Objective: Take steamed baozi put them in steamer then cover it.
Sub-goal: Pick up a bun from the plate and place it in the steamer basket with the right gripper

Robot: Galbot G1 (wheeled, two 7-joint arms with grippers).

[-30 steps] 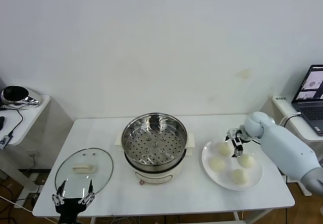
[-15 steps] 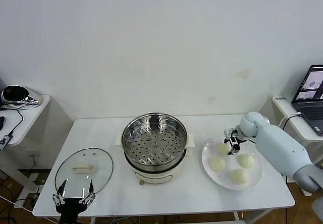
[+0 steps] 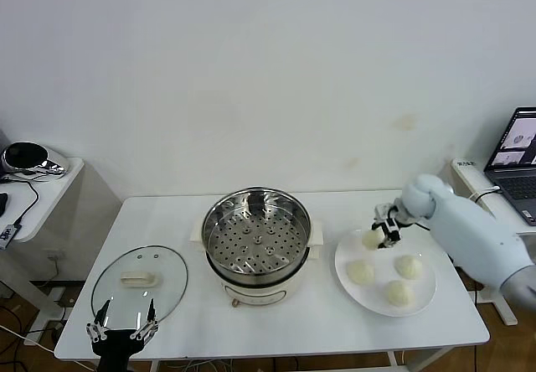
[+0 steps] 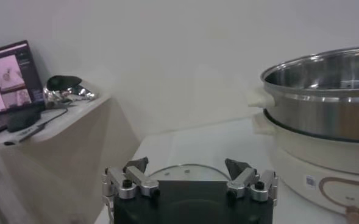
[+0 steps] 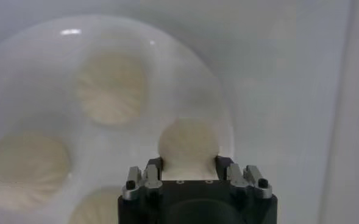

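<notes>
My right gripper releases the baozi, now held just above the white plate, next on the far part of the steamer's perforated tray (image 3: 255, 215), behind its centre.
My right gripper (image 3: 378, 235) is shut on one steamed baozi (image 3: 370, 239), holding it just above the back part of the white plate (image 3: 425, 298). That baozi (image 5: 189, 145) sits between the fingers in the right wrist view. Three more baozi (image 3: 399, 292) lie on the plate. The steamer (image 3: 256, 240), a steel pot on a cream base, stands uncovered at the table's middle with its perforated tray bare. The glass cover (image 3: 139, 283) lies flat at the front left. My left gripper (image 3: 123, 329) hovers open at the cover's near edge, holding nothing.
A laptop (image 3: 517, 161) sits on a stand at the far right. A side table (image 3: 38, 189) with a shiny metal object (image 3: 28, 157) and cables stands at the left. The table's front edge runs close to the cover and the plate.
My right gripper has shut on the baozi at the plate's back side and raised it slightly. The left arm has not moved.
</notes>
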